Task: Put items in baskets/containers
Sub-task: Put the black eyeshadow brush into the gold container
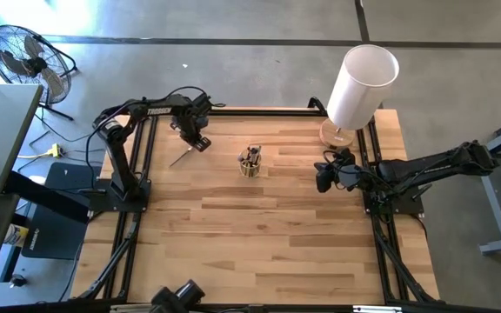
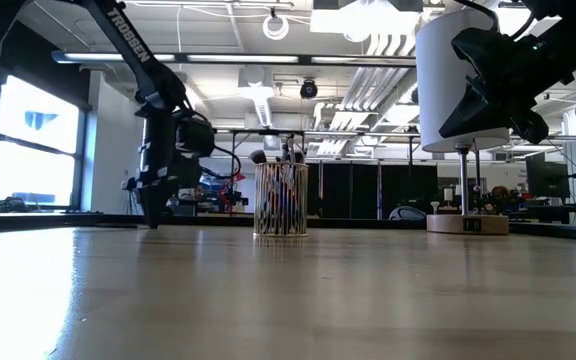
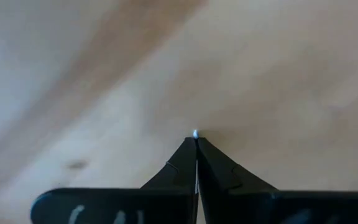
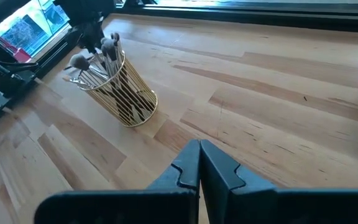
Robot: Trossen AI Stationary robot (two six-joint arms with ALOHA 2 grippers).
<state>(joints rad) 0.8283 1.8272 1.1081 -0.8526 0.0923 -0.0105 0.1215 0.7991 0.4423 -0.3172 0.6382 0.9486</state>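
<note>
Next, my left gripper lets go of the thin dark brush inside the yellowish cup [image 1: 250, 157], among the brushes standing there.
A small round yellowish cup [image 1: 250, 163] [image 2: 281, 200] [image 4: 120, 87] stands upright mid-table. Several brushes stand in it, bristles up. One thin dark brush [image 1: 181, 157] lies slanting on the wood left of the cup. My left gripper [image 1: 200, 143] [image 2: 153, 222] [image 3: 195, 138] is shut, pointing down at the table by that brush's far end. My right gripper [image 1: 323, 183] [image 4: 199, 144] is shut and empty. It hovers above the table right of the cup. My left gripper comes from above, pointing down, fingers closed at the far end of the lone brush. A tiny pale tip [image 3: 195, 133] shows between the fingertips. The rest of the brush [image 1: 177, 160] still lies on the table, running toward the near-left. My own fingers hide more of the hold.
A tall white cylinder [image 1: 361, 85] [image 2: 458, 80] on a round wooden base [image 1: 336, 135] stands at the far right corner, close to my right arm. Bare wood stretches across the near half of the table [image 1: 259, 252]. Black frame rails run along both sides.
</note>
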